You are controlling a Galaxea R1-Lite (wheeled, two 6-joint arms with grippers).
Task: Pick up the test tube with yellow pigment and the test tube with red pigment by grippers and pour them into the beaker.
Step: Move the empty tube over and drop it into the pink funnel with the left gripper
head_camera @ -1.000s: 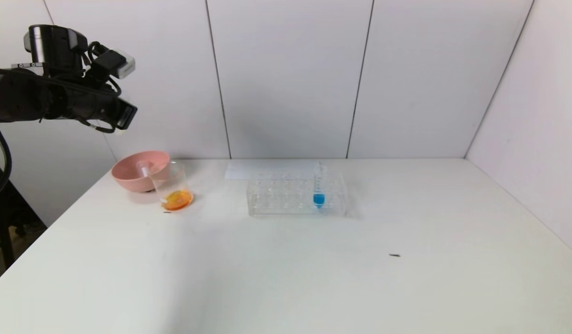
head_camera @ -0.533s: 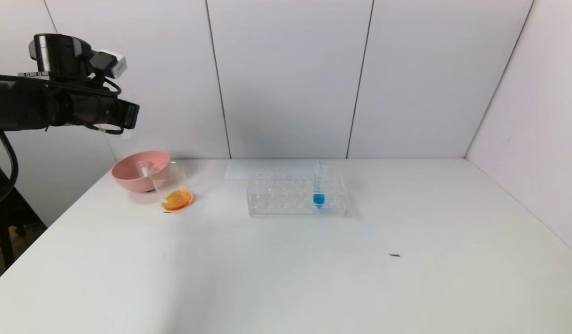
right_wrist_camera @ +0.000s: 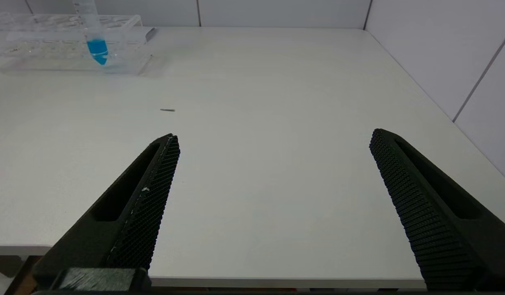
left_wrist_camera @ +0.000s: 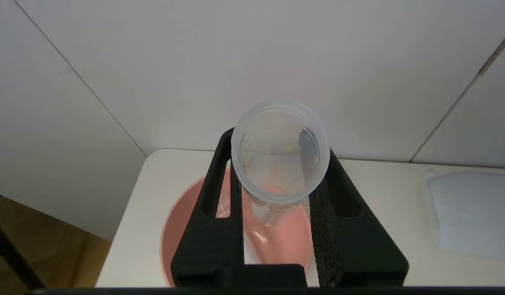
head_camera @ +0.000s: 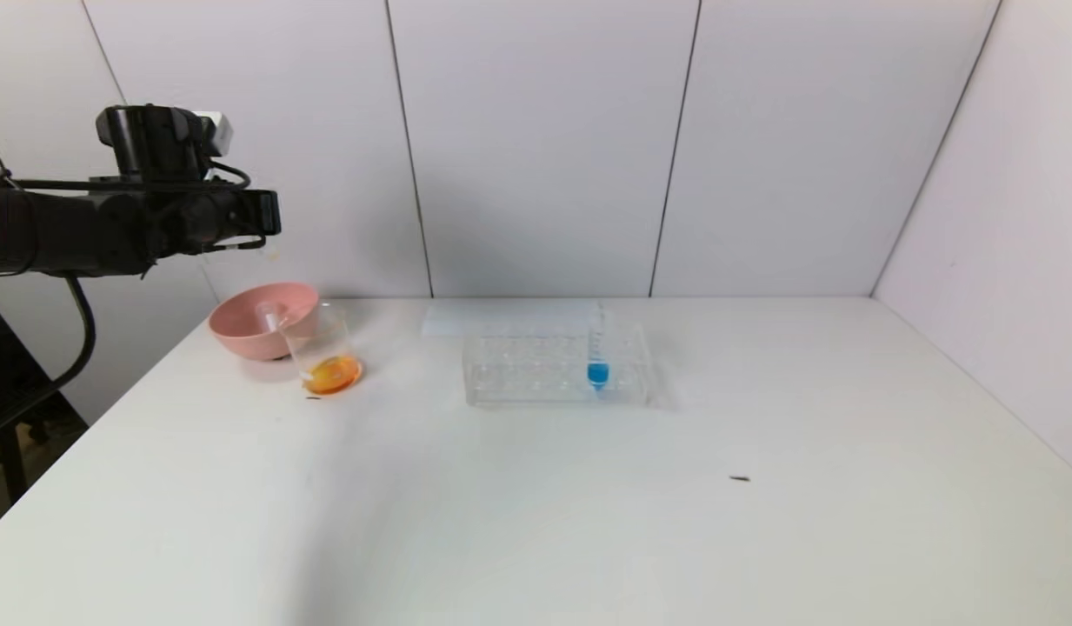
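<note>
I will let go of the clear test tube with my left gripper inside the pink bowl (head_camera: pixel 273 318) (left_wrist_camera: pixel 260 233), next to the other emptied tube. The clear tube is still high above the bowl.
My left gripper (head_camera: pixel 270 213) (left_wrist_camera: pixel 279 143) hangs high above the pink bowl (head_camera: pixel 262 320) (left_wrist_camera: pixel 285 241) at the table's back left. It is shut on a clear test tube (left_wrist_camera: pixel 280 151), seen mouth-on. No pigment is left in it beyond faint yellowish specks; whether it held yellow or red I cannot tell. Another emptied tube (head_camera: pixel 269 318) leans in the bowl. The beaker (head_camera: pixel 324 349) stands just right of the bowl with orange liquid at its bottom. My right gripper (right_wrist_camera: pixel 273 135) is open over the table's near edge, out of the head view.
A clear tube rack (head_camera: pixel 555 365) (right_wrist_camera: pixel 68 45) stands mid-table with a blue-tipped tube (head_camera: pixel 597 352) (right_wrist_camera: pixel 96 45) upright in it. A white sheet (head_camera: pixel 492 317) lies behind it. A small dark speck (head_camera: pixel 740 478) lies on the table. Walls close in at the back and right.
My left arm has shifted right and lowered a little, its wrist rolling level, with the tube still gripped. Nothing on the table moved.
</note>
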